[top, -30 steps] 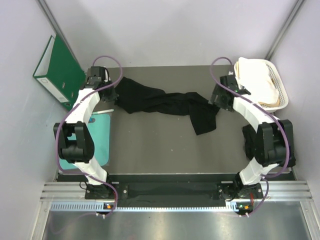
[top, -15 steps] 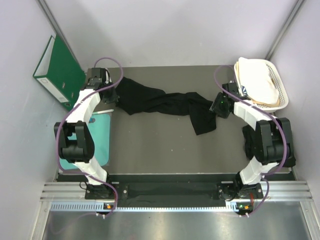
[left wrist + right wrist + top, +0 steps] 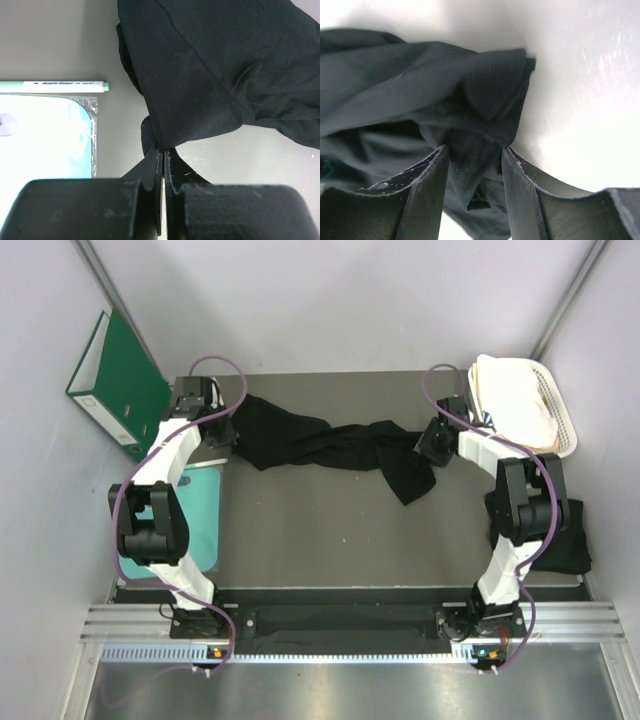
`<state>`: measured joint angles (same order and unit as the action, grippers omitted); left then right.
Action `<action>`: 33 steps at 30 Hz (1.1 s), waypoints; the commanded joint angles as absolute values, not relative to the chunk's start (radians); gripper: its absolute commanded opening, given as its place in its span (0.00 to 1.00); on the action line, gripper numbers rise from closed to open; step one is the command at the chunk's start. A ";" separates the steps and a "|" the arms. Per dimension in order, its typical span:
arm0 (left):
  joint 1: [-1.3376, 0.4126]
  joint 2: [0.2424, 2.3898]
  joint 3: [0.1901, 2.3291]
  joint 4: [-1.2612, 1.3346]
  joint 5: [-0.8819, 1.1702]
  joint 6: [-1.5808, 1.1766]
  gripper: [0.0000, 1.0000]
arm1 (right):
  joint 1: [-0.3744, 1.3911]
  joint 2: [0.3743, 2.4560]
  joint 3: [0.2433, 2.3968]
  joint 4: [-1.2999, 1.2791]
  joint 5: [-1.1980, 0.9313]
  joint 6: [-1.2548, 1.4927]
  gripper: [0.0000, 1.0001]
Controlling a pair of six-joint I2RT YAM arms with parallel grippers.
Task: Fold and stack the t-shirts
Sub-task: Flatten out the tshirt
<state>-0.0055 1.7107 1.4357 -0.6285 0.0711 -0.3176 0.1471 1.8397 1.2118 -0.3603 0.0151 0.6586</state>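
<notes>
Next, my right gripper opens, backs off and pinches that folded tip (image 3: 522,62), since it holds a thick bunch of the black t-shirt short of its folded tip.
One black t-shirt (image 3: 320,445) lies bunched in a long band across the far half of the table. My left gripper (image 3: 228,433) is shut on its left end; the left wrist view shows the jaws (image 3: 163,149) pinched together on a fold of the black cloth (image 3: 215,75). My right gripper (image 3: 430,443) is at the shirt's right end. In the right wrist view its fingers (image 3: 475,150) stand partly apart with a thick bunch of black cloth (image 3: 395,85) pressed between them. A flap of the shirt (image 3: 412,485) lies toward the near side.
A green binder (image 3: 115,380) leans at the far left. A teal mat (image 3: 200,510) lies under the left arm, with a pen (image 3: 55,86) beside it. A white basket with cream cloth (image 3: 525,405) stands at the far right. A dark shape (image 3: 572,545) lies by the right arm's elbow.
My right gripper has moved in onto the shirt's right end, and its elbow has swung inward. The shirt's right flap shifted slightly right. The left arm has not moved.
</notes>
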 commanded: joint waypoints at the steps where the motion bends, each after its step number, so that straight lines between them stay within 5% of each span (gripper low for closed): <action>1: -0.006 1.709 1.430 -0.600 0.080 -0.307 0.00 | 0.141 1.854 1.313 -0.325 0.060 0.646 0.47; 14: -0.008 1.721 1.445 -0.604 0.084 -0.308 0.00 | 0.140 1.944 1.525 -0.511 0.172 0.589 0.50; 17: -0.006 1.721 1.451 -0.612 0.087 -0.307 0.00 | 0.138 1.928 1.552 -0.597 0.239 0.588 0.72; 18: -0.006 1.723 1.453 -0.614 0.087 -0.307 0.00 | 0.140 1.915 1.549 -0.604 0.241 0.584 0.89; 20: -0.006 1.723 1.456 -0.617 0.087 -0.307 0.00 | 0.140 1.869 1.525 -0.592 0.224 0.586 1.00; 26: -0.008 1.743 1.454 -0.617 0.107 -0.311 0.00 | 0.100 1.708 1.286 -0.335 -0.053 0.811 1.00; 33: -0.006 1.744 1.450 -0.614 0.110 -0.310 0.00 | 0.074 1.580 0.970 0.127 -0.196 1.219 0.76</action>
<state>-0.0055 1.7527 1.4357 -0.6312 0.0948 -0.3149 0.0837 1.6287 1.0416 -0.1818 -0.0872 0.9447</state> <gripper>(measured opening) 0.013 0.809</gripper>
